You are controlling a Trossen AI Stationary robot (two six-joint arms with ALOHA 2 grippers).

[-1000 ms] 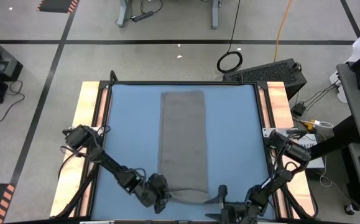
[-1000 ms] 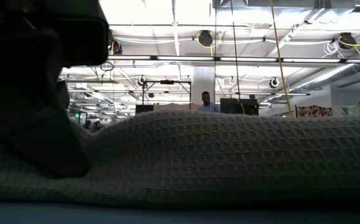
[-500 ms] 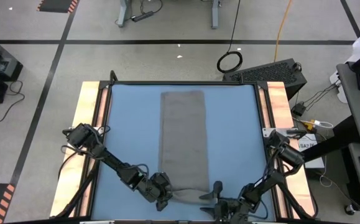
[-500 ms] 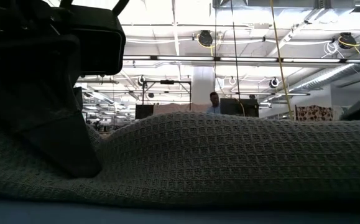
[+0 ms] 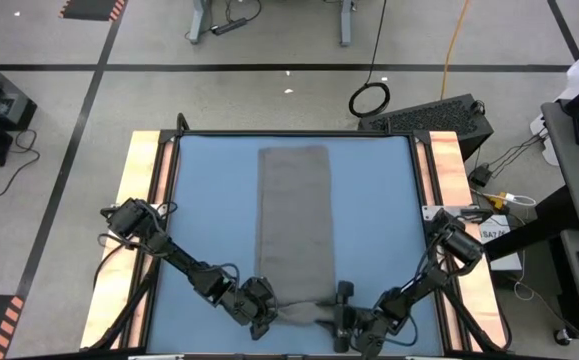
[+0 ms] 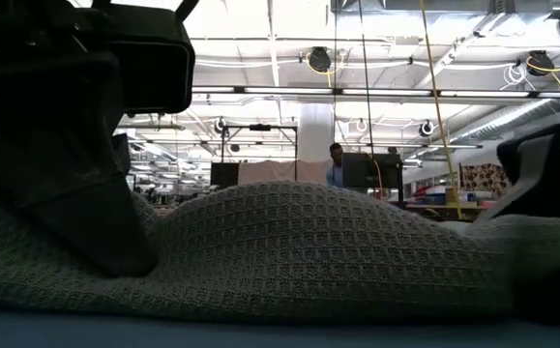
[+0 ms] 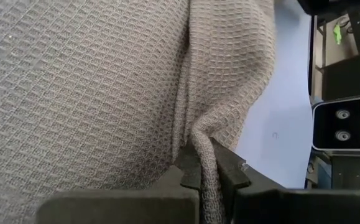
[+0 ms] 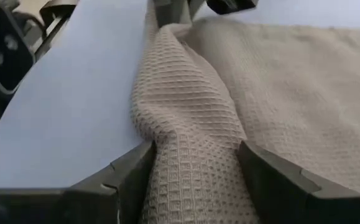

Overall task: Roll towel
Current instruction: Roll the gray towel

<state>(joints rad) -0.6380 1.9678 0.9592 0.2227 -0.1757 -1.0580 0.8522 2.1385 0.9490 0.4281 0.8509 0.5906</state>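
Observation:
My left gripper will open up and take the whole ridge (image 7: 232,65) before rolling on, as it pinches only a thin, puckered fold at the towel's near end.
The grey waffle-weave towel (image 5: 294,220) lies as a long strip down the middle of the blue table (image 5: 209,230), with its near end bunched up into a hump (image 6: 299,242). My left gripper (image 5: 266,318) is shut on the towel's near left corner. My right gripper (image 5: 341,303) is at the near right corner and stands open. Its two fingers (image 8: 127,177) straddle a raised ridge of cloth (image 8: 192,155). My left gripper pinches a narrow upright fold of the towel (image 7: 206,152) at its near left corner between its two fingers (image 7: 232,171). It comes slanting down from the table's left. The cloth beyond the fold rises in a ridge; the rest lies on the table. My right gripper's open fingers have the ridge at the near right corner (image 8: 195,140) filling the gap between them. Whether the pads touch the cloth, I cannot tell.
Wooden rails (image 5: 147,200) run along the table's left and right sides. A small camera block (image 7: 341,124) stands at the near edge, close to both grippers. Blue table shows on either side of the towel strip.
My right gripper has gone toward the table's left and down to the towel's near right corner, rolling as it went, and now straddles the cloth there. The hump at the towel's near end has drawn narrower and steeper on its right side.

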